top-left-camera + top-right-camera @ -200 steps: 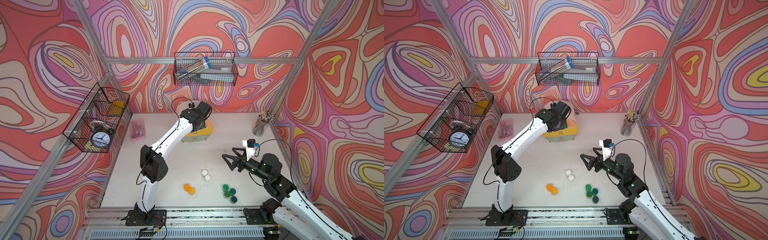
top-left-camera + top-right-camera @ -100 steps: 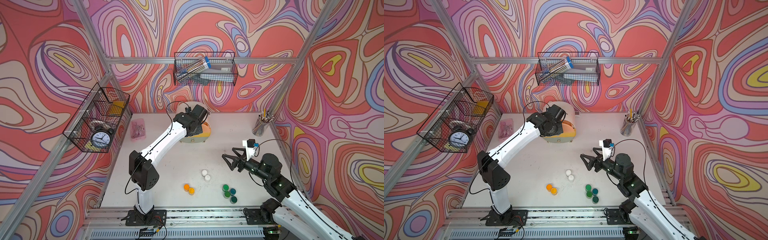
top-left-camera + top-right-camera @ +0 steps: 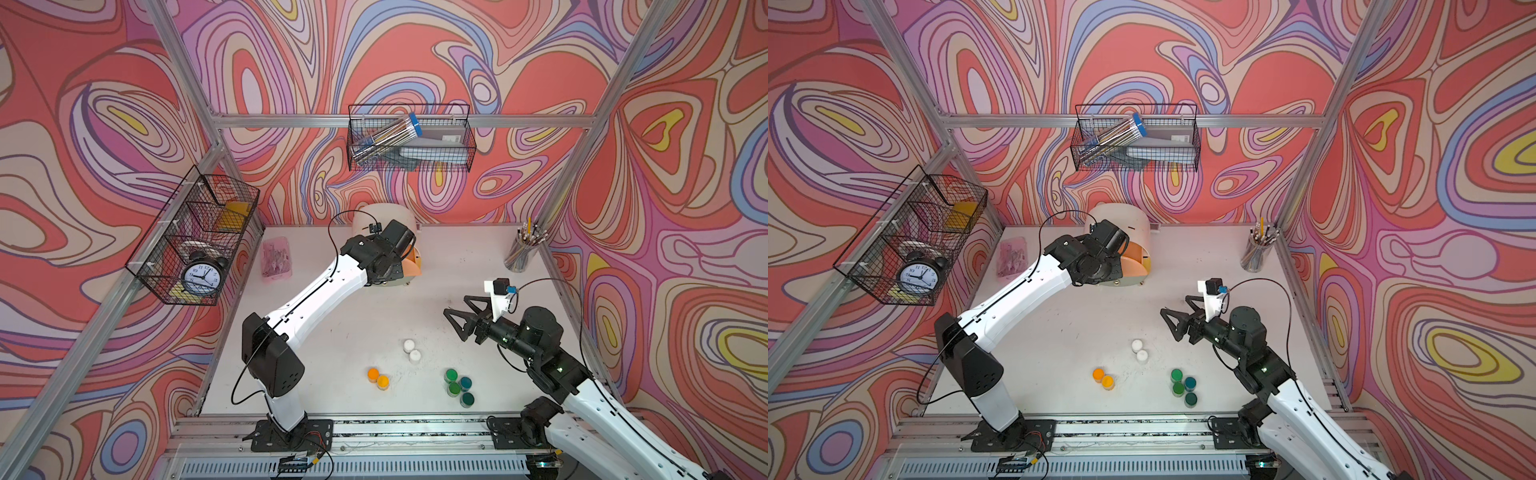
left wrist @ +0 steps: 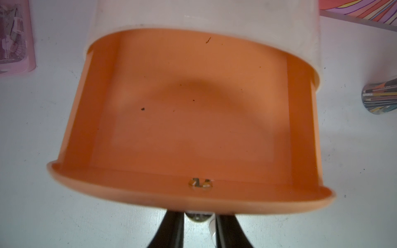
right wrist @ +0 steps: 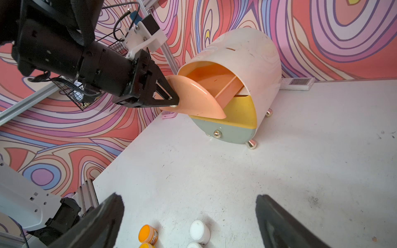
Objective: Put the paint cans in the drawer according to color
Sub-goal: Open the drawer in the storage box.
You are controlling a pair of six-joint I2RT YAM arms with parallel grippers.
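Next, I close my right gripper on the sides of the green paint can (image 3: 451, 375) that is nearest the white paint cans and farthest from the table's front edge.
The drawer cabinet (image 3: 384, 214) is a cream drum standing at the back middle of the table. Its peach top drawer (image 4: 193, 118) is pulled out and empty, also seen in the right wrist view (image 5: 193, 96). My left gripper (image 4: 198, 214) is shut on that drawer's gold knob (image 5: 173, 105). The paint cans stand near the front edge: two white (image 3: 411, 351), two orange (image 3: 377, 377), several green to teal (image 3: 457, 384). My right gripper (image 3: 457, 316) hovers open and empty, right of and beyond the white cans (image 5: 198, 232).
The yellow drawer (image 5: 240, 116) and grey-green drawer (image 5: 225, 133) are shut. A pencil cup (image 3: 521, 253) stands at the back right and a pink box (image 3: 276, 259) at the back left. Wire baskets hang on the left wall (image 3: 195, 241) and back wall (image 3: 409, 139).
My left arm has drawn back from the cabinet with the knob in its grip, and the peach drawer has slid out. The right arm and the cans have not moved.
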